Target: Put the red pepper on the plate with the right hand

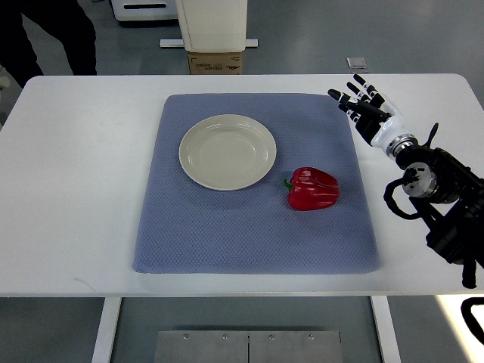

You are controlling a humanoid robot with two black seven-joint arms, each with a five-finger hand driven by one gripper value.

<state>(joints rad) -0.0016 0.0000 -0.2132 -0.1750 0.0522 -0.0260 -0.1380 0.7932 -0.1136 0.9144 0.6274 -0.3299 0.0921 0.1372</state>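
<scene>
The blunt end (324,189) of the red pepper, opposite its green stem, will have my right gripper closed around it.
A red pepper (312,188) with a green stem lies on its side on the blue-grey mat (227,234), just right of and below the plate. The cream plate (227,151) sits empty on the mat's upper middle. My right hand (362,103) hovers at the mat's upper right corner, fingers spread and holding nothing, well above and to the right of the pepper. Its arm comes in from the right edge. No left arm shows.
The mat lies on a white table (76,189). Beyond the far edge stand a cardboard box (215,60) and a white cabinet base. A person's dark-clothed legs (45,38) stand at the top left corner.
</scene>
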